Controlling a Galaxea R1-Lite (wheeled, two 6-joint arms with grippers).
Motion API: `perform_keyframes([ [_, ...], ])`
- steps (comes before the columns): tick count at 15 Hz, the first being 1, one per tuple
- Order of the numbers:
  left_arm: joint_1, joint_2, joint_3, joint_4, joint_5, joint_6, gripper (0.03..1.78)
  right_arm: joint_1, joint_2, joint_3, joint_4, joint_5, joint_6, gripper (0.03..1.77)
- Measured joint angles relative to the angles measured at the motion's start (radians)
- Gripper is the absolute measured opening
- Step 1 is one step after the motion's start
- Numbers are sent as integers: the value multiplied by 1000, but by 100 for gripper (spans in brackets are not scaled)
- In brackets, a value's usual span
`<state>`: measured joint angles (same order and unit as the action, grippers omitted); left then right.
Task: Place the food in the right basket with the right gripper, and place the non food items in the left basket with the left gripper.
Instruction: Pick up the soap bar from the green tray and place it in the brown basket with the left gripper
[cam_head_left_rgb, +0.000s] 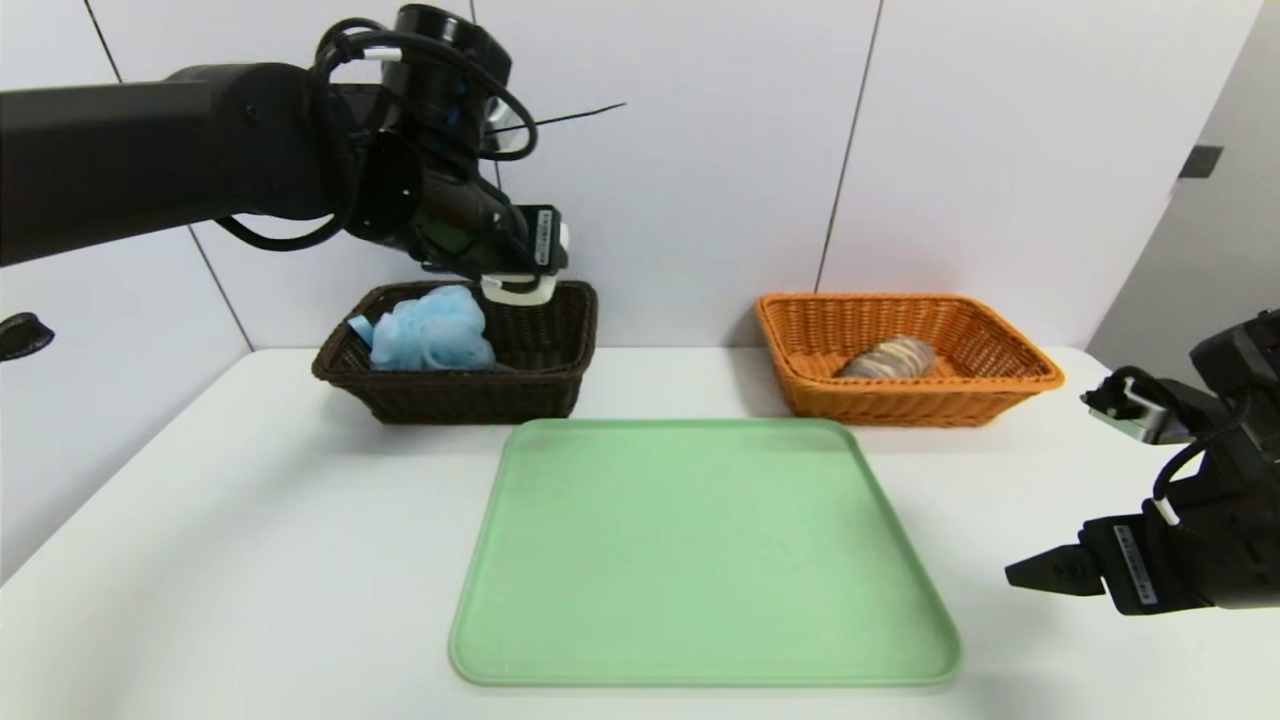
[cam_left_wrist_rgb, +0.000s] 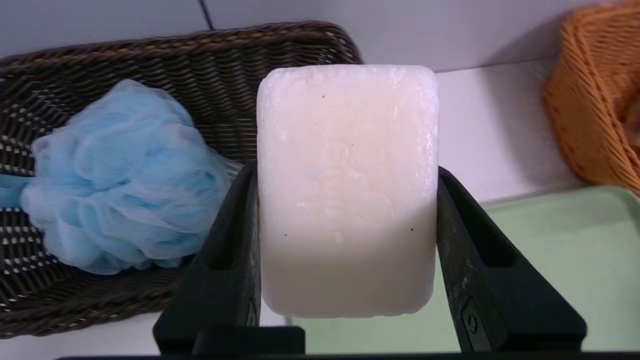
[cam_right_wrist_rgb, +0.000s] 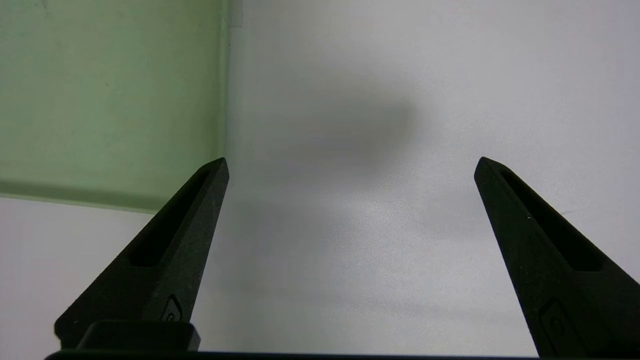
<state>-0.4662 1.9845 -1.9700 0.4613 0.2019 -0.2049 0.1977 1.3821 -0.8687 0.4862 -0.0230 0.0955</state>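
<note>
My left gripper needs to let go of the white soap bar in the dark brown basket (cam_head_left_rgb: 543, 352) (cam_left_wrist_rgb: 277, 150) beside the light blue bath pouf.
My left gripper (cam_head_left_rgb: 520, 285) hovers over the right end of the dark brown left basket (cam_head_left_rgb: 545, 385), shut on the white soap bar (cam_left_wrist_rgb: 347, 190) held by its two long sides. The light blue bath pouf (cam_head_left_rgb: 432, 330) lies inside that basket's left half. A brown striped bread loaf (cam_head_left_rgb: 888, 358) rests in the orange right basket (cam_head_left_rgb: 1000, 385). Low at the table's right side, my right gripper (cam_right_wrist_rgb: 350, 167) is open over bare white tabletop with nothing between its fingers. The grey case is not visible.
A large green tray (cam_head_left_rgb: 700, 550) lies bare in the middle of the white table (cam_head_left_rgb: 250, 560), between me and the two baskets. White wall panels stand right behind the baskets. The tray's corner (cam_right_wrist_rgb: 110, 100) shows beside my right gripper.
</note>
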Motion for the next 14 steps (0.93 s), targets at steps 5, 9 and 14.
perform_keyframes([
  [5,57,84,0,-97,-13,5,98,-2,-12,-11,1,-8,-1,170],
  [9,67,158,-1,-112,-33,6,98,-19,-17,-10,2,-23,0,170],
  [14,96,216,-1,-126,-34,11,98,-24,-18,-6,-2,-24,0,170],
])
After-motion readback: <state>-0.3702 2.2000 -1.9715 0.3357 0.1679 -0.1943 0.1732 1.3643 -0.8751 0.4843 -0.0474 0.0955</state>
